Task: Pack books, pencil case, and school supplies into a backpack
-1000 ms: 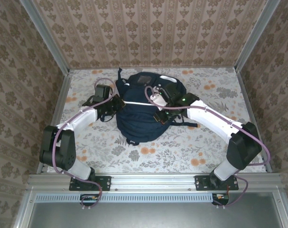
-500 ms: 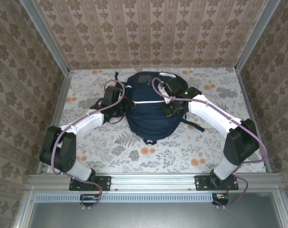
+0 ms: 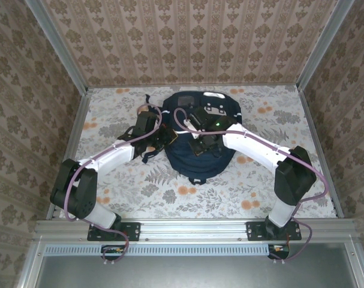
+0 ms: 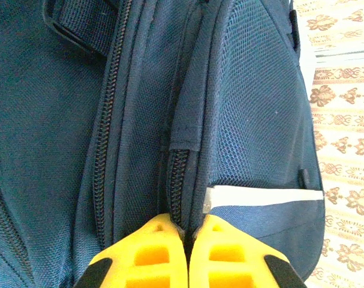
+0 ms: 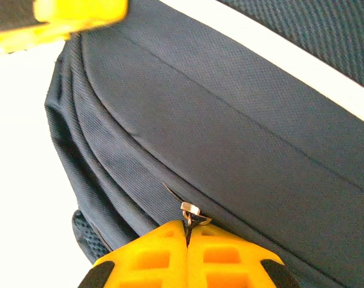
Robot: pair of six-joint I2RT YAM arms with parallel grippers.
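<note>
My left gripper needs to open and take the seam (image 4: 196,117) above the white stripe, because it is pinching the seam close ahead of the zipper slider.
The navy backpack (image 3: 196,163) lies flat at the back middle of the table, its top toward the near edge. My left gripper (image 3: 167,137) is at its left side. There it is shut, pinching the fabric fold beside a zipper (image 4: 177,180), just below a white stripe (image 4: 262,195). My right gripper (image 3: 201,144) sits over the middle of the pack. It is shut on the pull of a small metal zipper slider (image 5: 191,210), along a curved seam of the backpack (image 5: 241,120). The books, pencil case and school supplies are out of view.
The flowered tabletop (image 3: 241,192) spreads in front of the pack and to both sides. Patterned walls close in the back and sides. A dark strap (image 3: 147,155) trails off the pack's left. A blurred yellow finger (image 5: 80,18) crosses the top left of the right wrist view.
The backpack has slid to the right with both grippers on it. The right gripper has then moved left across the pack's middle.
</note>
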